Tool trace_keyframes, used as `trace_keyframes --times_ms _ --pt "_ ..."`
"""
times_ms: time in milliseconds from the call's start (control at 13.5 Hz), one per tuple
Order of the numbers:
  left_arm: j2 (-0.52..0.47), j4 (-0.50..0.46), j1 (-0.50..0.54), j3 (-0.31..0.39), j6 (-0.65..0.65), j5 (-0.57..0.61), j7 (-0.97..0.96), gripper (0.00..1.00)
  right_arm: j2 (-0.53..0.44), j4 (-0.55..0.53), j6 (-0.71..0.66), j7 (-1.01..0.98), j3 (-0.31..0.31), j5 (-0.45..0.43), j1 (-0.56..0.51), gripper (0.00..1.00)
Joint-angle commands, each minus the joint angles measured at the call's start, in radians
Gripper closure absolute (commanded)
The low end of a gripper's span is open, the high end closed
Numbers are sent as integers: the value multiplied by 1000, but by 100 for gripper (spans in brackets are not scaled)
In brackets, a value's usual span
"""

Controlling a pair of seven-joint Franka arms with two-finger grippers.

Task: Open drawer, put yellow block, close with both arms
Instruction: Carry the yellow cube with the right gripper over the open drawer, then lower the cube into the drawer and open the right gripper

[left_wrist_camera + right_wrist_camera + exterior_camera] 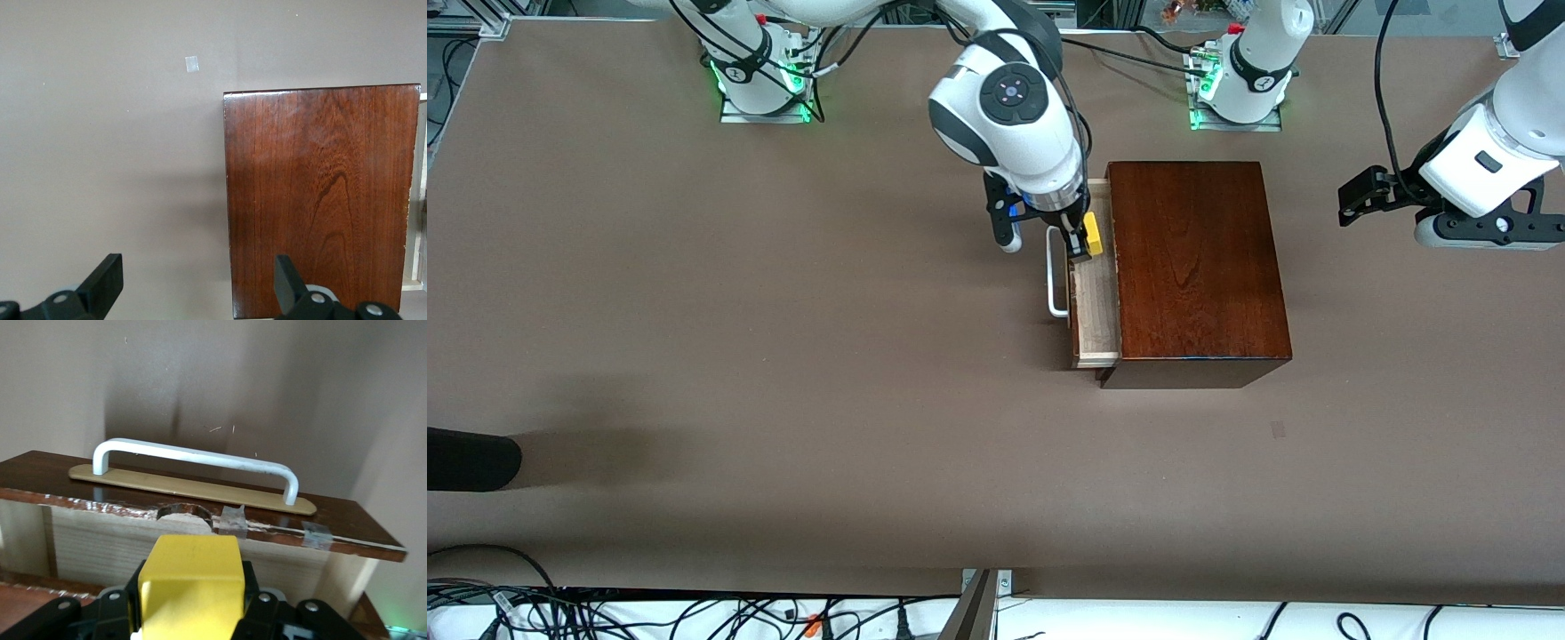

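Note:
Next, I release the yellow block from my right gripper midway point(1099, 268) point(191, 555) along the drawer's pale tray, close against the edge of the mahogany box.
The glossy mahogany box point(1196, 267) stands mid-table with its drawer point(1096, 311) pulled partly out toward the right arm's end; its pale tray and white bar handle point(1056, 280) show. My right gripper point(1083, 238) hangs over the open tray, shut on the yellow block point(1090, 234). In the right wrist view the yellow block point(190, 587) sits clamped between the fingers, with the handle point(193, 458) and the drawer's front point(200, 500) just past it. My left gripper point(1356, 197) waits open in the air off the box's closed end; in its wrist view the left gripper point(199, 283) spans the edge of the box point(320, 200).
A small pale patch of tape point(1278, 429) lies on the brown table nearer the front camera than the box. A dark object point(467, 458) juts in at the table's edge at the right arm's end. Cables run along the front edge.

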Motion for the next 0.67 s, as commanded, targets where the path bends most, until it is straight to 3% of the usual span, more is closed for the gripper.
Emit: trace_keyframes --times_ms 0,595 --pt "8 26 -5 1 -22 -2 -13 0 35 46 30 65 -21 -16 27 100" --pt "6 26 -5 1 -24 -2 -14 0 103 87 55 93 -26 -16 36 100"
